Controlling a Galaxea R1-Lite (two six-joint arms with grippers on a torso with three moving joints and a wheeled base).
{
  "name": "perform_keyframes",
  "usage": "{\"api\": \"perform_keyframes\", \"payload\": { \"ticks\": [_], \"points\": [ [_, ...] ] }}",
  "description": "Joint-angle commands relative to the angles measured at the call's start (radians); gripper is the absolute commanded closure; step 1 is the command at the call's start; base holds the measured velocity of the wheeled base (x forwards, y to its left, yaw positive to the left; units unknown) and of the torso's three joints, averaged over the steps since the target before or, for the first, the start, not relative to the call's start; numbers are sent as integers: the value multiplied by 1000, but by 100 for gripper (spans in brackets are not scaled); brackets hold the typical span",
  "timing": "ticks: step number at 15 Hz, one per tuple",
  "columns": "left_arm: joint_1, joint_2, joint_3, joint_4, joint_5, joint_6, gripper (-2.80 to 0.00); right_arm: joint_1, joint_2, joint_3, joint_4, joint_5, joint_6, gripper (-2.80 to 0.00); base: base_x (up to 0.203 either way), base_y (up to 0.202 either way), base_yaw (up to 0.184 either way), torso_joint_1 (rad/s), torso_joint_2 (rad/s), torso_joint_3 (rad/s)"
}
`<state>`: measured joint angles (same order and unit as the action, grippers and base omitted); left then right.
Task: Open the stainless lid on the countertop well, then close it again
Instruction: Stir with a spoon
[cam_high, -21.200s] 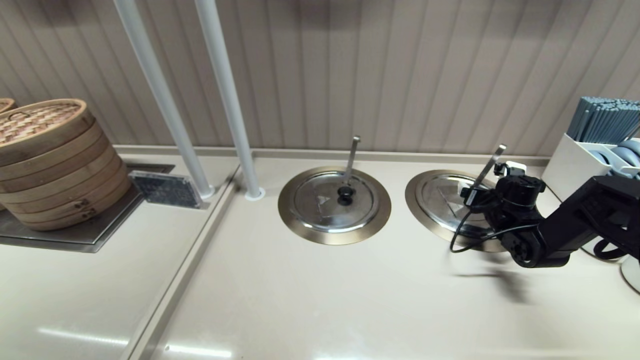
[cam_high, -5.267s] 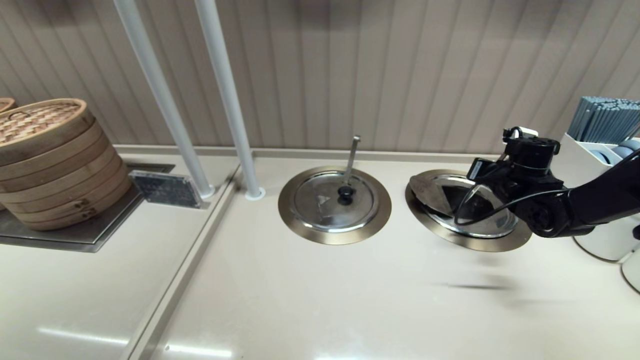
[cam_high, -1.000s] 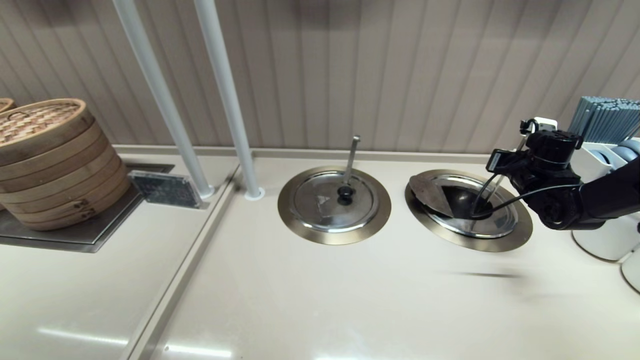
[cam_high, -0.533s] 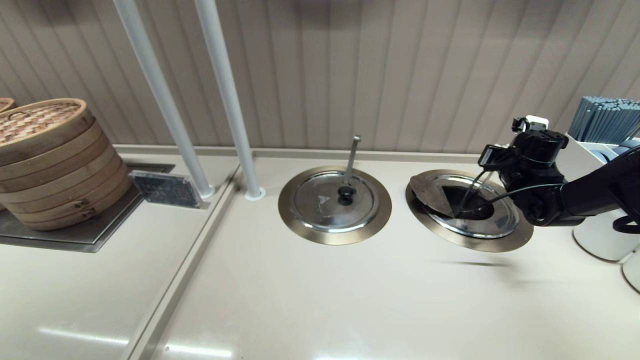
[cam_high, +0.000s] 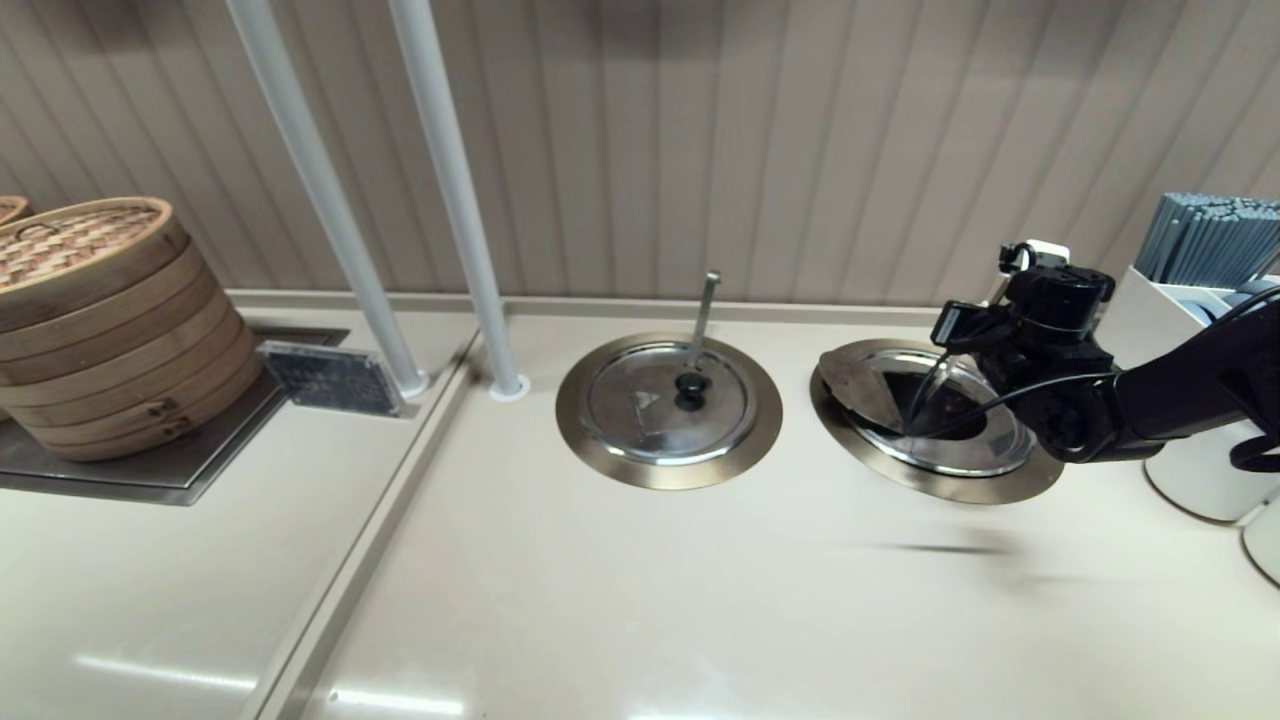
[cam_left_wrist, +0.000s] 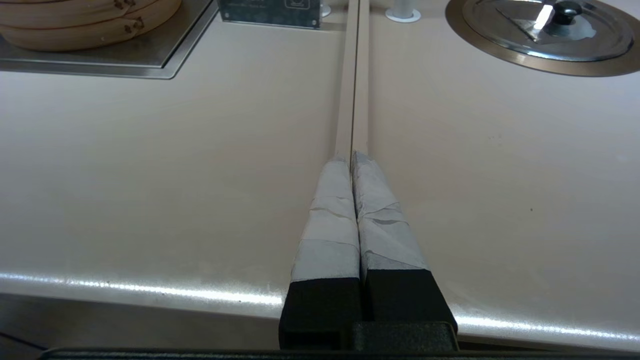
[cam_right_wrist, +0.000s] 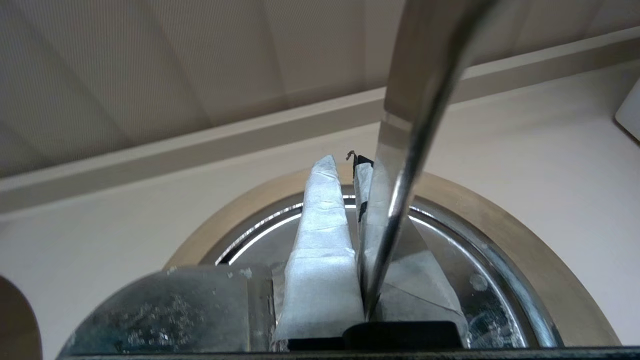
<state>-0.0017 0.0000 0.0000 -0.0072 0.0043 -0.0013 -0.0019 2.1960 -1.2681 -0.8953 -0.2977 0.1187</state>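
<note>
I should release the ladle handle, now held over the well, from my right gripper, so that it stays leaning against the back edge of the well's dark opening (cam_high: 967, 386) (cam_right_wrist: 495, 312).
The countertop well (cam_high: 1000, 488) at the right shows its brass rim. Its stainless lid (cam_high: 985, 450) stands partly open: the wedge flap (cam_high: 858, 385) is folded back to the left, baring the dark opening (cam_high: 935, 402). The knob is hidden. My right gripper (cam_high: 950, 345) hovers over the well, shut on the ladle handle (cam_high: 925, 395). In the right wrist view the steel handle (cam_right_wrist: 410, 150) runs between the taped fingers (cam_right_wrist: 320, 240) of that gripper (cam_right_wrist: 344, 162). My left gripper (cam_left_wrist: 352, 156) is shut and empty, parked over the counter seam near the front edge.
The twin lid (cam_high: 640, 410), with a black knob (cam_high: 690, 385) and a near-vertical ladle handle (cam_high: 705, 315), sits left of the well. Bamboo steamers (cam_high: 100, 320) stand far left, two white poles (cam_high: 470, 230) at the back, and a white utensil holder (cam_high: 1150, 330) just right of my arm.
The lid lay closed 21 s ago; its flap is folded open now. In the last second my right gripper moved the ladle handle to the left.
</note>
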Motion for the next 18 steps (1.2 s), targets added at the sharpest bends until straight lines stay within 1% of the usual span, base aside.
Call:
{"api": "perform_keyframes", "payload": {
  "ticks": [1, 4, 9, 12, 15, 17, 18],
  "points": [
    [0, 0, 0, 0, 0, 0, 0, -34, -30, 37, 6, 18, -45, 0, 0, 0, 0, 0, 0, 0],
    [0, 0, 0, 0, 0, 0, 0, -70, -1, 1, 9, 20, -54, 0, 0, 0, 0, 0, 0, 0],
    [0, 0, 0, 0, 0, 0, 0, -61, 15, -22, 26, 20, -54, 0, 0, 0, 0, 0, 0, 0],
    [0, 0, 0, 0, 0, 0, 0, -43, 18, -87, 122, 30, -47, 0, 0, 0, 0, 0, 0, 0],
    [0, 0, 0, 0, 0, 0, 0, -15, -1, -107, 198, 34, -50, 0, 0, 0, 0, 0, 0, 0],
    [0, 0, 0, 0, 0, 0, 0, -28, -2, -124, 208, 64, -50, 0, 0, 0, 0, 0, 0, 0],
    [0, 0, 0, 0, 0, 0, 0, -48, -1, -141, 220, 70, -51, 0, 0, 0, 0, 0, 0, 0]
  ]
}}
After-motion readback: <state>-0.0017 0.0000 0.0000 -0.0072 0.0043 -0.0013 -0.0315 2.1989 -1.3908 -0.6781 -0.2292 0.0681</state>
